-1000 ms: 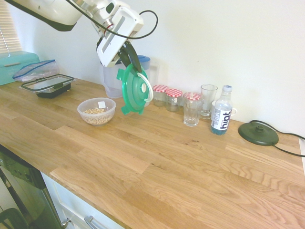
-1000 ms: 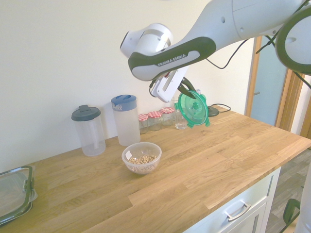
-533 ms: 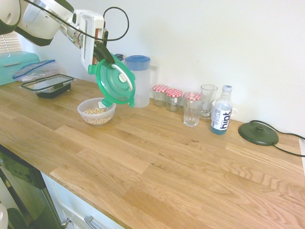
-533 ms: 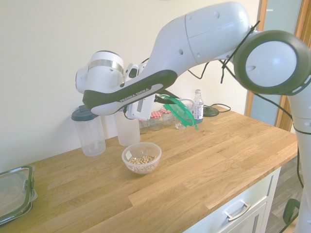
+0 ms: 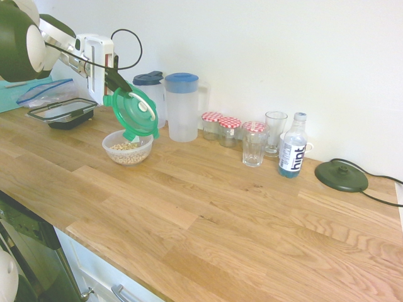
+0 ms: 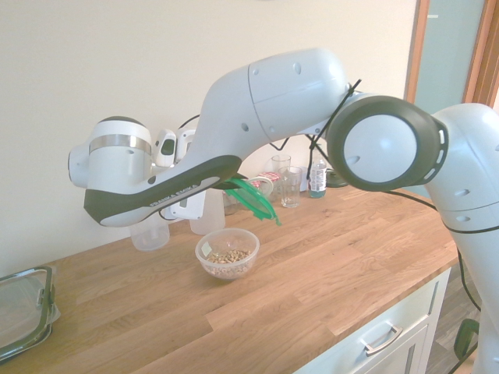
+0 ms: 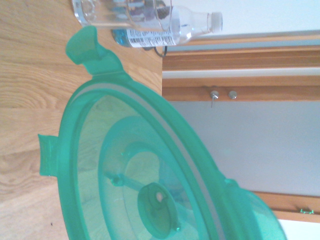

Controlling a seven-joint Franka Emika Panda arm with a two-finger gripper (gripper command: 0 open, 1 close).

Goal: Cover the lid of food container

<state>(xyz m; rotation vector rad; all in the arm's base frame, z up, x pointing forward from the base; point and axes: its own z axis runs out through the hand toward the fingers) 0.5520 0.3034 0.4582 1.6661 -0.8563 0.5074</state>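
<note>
Next, I lay the green lid flat across the rim of the clear bowl of beige cereal rings (image 5: 124, 139).
The lid (image 5: 133, 113), round and translucent green with clip tabs, hangs tilted on edge with my gripper (image 5: 121, 88) shut on its upper rim. Its lowest tab is just above the far rim of the food container (image 5: 128, 146), a small clear bowl of beige grains on the wooden counter. From the other side the lid (image 6: 253, 199) slopes down to the right above the bowl (image 6: 227, 253), and the arm hides the fingers. The wrist view is filled by the lid's (image 7: 130, 165) underside.
Behind the bowl stand a blue-lidded jug (image 5: 182, 107) and a grey-lidded jug (image 5: 151, 94). Right of them are red-checked jars (image 5: 220, 128), two glasses (image 5: 254, 143), a water bottle (image 5: 292, 146) and a black disc (image 5: 341, 176). A rectangular black-rimmed container (image 5: 64, 112) sits far left.
The arm has swung left along the counter with the lid in its grip, from beside the jars to over the bowl. The lid has come lower and tilted flatter.
</note>
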